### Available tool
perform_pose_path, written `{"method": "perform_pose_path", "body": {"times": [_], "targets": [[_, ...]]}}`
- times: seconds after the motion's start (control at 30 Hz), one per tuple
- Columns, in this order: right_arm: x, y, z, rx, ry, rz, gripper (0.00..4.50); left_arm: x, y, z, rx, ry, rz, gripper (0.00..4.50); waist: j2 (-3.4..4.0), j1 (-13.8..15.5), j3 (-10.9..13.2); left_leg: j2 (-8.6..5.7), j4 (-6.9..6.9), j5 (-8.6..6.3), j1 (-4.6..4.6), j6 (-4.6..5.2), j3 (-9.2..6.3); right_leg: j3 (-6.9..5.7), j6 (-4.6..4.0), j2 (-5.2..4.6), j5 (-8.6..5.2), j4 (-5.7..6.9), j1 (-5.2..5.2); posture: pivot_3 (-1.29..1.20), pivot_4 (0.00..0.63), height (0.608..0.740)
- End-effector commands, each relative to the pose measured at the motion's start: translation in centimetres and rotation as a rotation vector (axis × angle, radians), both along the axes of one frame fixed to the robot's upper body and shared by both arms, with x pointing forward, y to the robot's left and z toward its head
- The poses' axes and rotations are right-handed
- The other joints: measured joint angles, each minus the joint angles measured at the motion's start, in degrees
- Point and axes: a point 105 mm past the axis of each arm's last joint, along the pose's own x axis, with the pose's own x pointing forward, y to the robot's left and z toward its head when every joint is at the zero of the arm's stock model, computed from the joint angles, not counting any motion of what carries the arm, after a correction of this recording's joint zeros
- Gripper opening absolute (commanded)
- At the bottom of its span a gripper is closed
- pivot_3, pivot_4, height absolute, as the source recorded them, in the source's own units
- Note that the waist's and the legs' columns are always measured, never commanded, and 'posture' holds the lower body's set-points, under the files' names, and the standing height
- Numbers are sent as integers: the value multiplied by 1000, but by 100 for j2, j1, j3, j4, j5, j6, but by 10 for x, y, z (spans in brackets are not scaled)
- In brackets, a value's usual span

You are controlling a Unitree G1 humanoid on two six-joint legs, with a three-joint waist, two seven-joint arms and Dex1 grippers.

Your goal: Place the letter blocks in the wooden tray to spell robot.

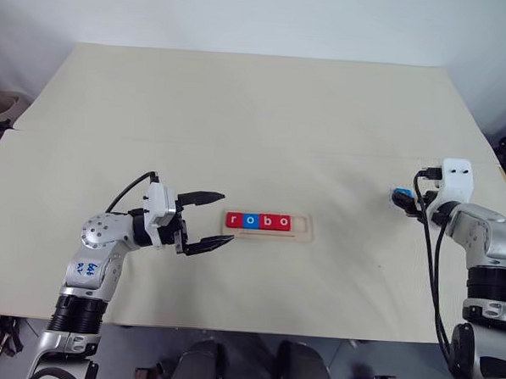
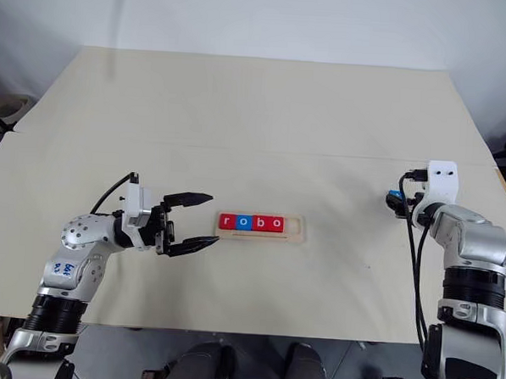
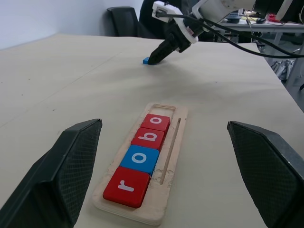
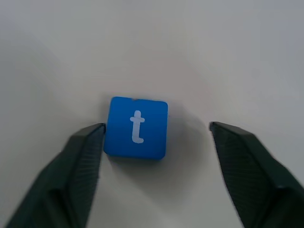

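I see my right gripper straddling the t block's sides, which go beside the red o, so I will set the block near the tray and grip top and bottom (image 4: pixel 138 101).
The wooden tray (image 1: pixel 306 235) lies at mid-table with four letter blocks in a row: red r (image 1: pixel 233 220), blue o (image 1: pixel 250 221), red b (image 1: pixel 266 222), red o (image 1: pixel 283 222). Its right end slot is bare. The blue t block (image 4: pixel 136 127) lies flat on the table at the right. My right gripper (image 4: pixel 156 125) straddles it, open: one finger (image 4: pixel 88 152) touches the block's edge and the other stands apart from it. My left gripper (image 1: pixel 226 218) hovers open just left of the tray, pointing at it, with nothing between its fingers.
The pale tabletop (image 1: pixel 256 122) spreads wide behind the tray. Black cables (image 1: pixel 436 267) trail along my right arm near the table's right edge. In the left wrist view, dark chairs and a cluttered desk (image 3: pixel 259 21) stand beyond the table.
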Motion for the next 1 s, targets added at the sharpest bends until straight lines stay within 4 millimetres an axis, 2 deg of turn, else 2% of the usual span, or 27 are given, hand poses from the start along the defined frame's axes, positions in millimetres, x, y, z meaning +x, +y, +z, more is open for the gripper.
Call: {"method": "perform_pose_path", "body": {"times": [0.03, 0.1, 0.13, 0.3, 0.47, 0.63, 0.77, 0.93, 1.0], "targets": [[5, 7, 8, -6, -34, 29, 2241, -3, 1, 12, -10, -50, -2, 4500, 0, -2, 0, 0, 0, 0, 0, 0, 0, -1, 0, 0, 0, 0, 0, 0, 150, 740], [6, 10, 9, -5, -37, 37, 1530, -3, 2, 12, -9, -50, 2, 4500, 0, -2, 0, 2, 0, 0, 0, 0, -1, -1, 0, 1, 0, 1, 0, 0, 150, 740], [6, 10, 9, -7, -37, 39, 1461, -3, 2, 12, -9, -50, 2, 4500, 0, 1, 0, 2, 0, 0, 1, 0, -1, -1, 0, 1, 0, 1, 0, 0, 150, 740], [-3, 17, 21, -10, -66, 68, 1463, -2, 3, 11, -7, -47, 5, 4500, 1, 4, 1, 2, 0, 0, 0, 0, -1, 0, 0, 1, 0, 0, -2, 0, 150, 740], [-26, 39, 23, 17, -57, 119, 1463, 0, 2, 9, -7, -38, -3, 4500, 1, 18, 1, 3, -1, 0, -4, 0, -3, -1, 0, 0, 0, -3, -2, 0, 150, 740], [-56, 62, 13, 58, -30, 124, 1463, -1, 1, 6, -3, -23, -21, 4500, 1, 32, 1, 2, -1, 0, -5, 0, -5, -1, 0, 0, 0, -1, -3, 0, 150, 740], [-84, 83, -2, 107, 7, 116, 1463, -1, 2, 4, 0, -9, -29, 4500, 2, 25, 0, 2, -2, 0, -6, 0, -6, -1, 0, 1, 0, -2, -5, 0, 150, 740], [-99, 104, -12, 168, 21, 118, 1463, 0, 1, 3, 2, -5, -33, 4500, 2, 17, 0, 0, -4, 0, -5, -1, -3, 5, 0, 1, 0, 0, -8, 0, 150, 740], [-99, 110, -10, 179, 15, 147, 2195, 2, 1, 4, 5, -9, -33, 4500, 3, 13, 0, 1, -4, 0, -5, -1, -4, 4, -1, 2, 0, 4, -11, 0, 150, 740]]}}
